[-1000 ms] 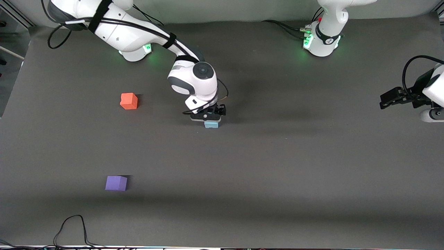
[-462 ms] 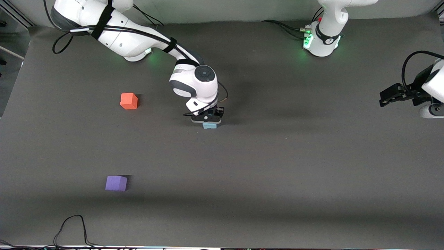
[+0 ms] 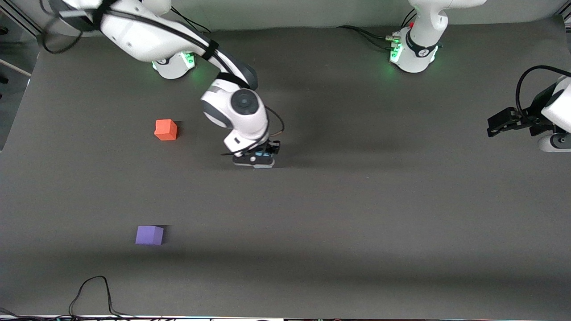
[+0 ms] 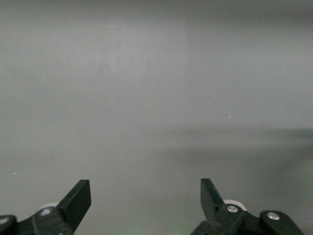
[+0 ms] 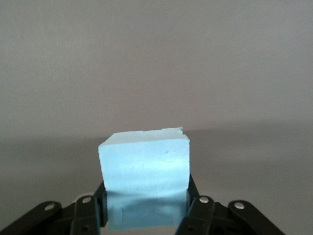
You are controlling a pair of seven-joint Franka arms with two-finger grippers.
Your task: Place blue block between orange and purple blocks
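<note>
The blue block, held above the table's middle now, will be let go by my right gripper on the bare table midway [image 3: 159, 181] between the orange and purple blocks.
My right gripper [image 3: 261, 161] is shut on the light blue block [image 5: 145, 174] and holds it above the middle of the grey table; in the front view only a sliver of the blue block [image 3: 266, 154] shows under the hand. The orange block [image 3: 165, 129] sits on the table toward the right arm's end. The purple block [image 3: 149, 235] sits nearer the front camera than the orange one, at the same end. My left gripper [image 3: 493, 127] is open and empty, waiting in the air at the left arm's end; its fingertips [image 4: 78, 198] show only bare table.
A black cable [image 3: 91, 294] loops on the table's front edge near the purple block. Both arm bases [image 3: 412, 49] stand along the table's back edge.
My right gripper has lifted the blue block off the table and shifted it toward the right arm's end. The left arm has barely moved.
</note>
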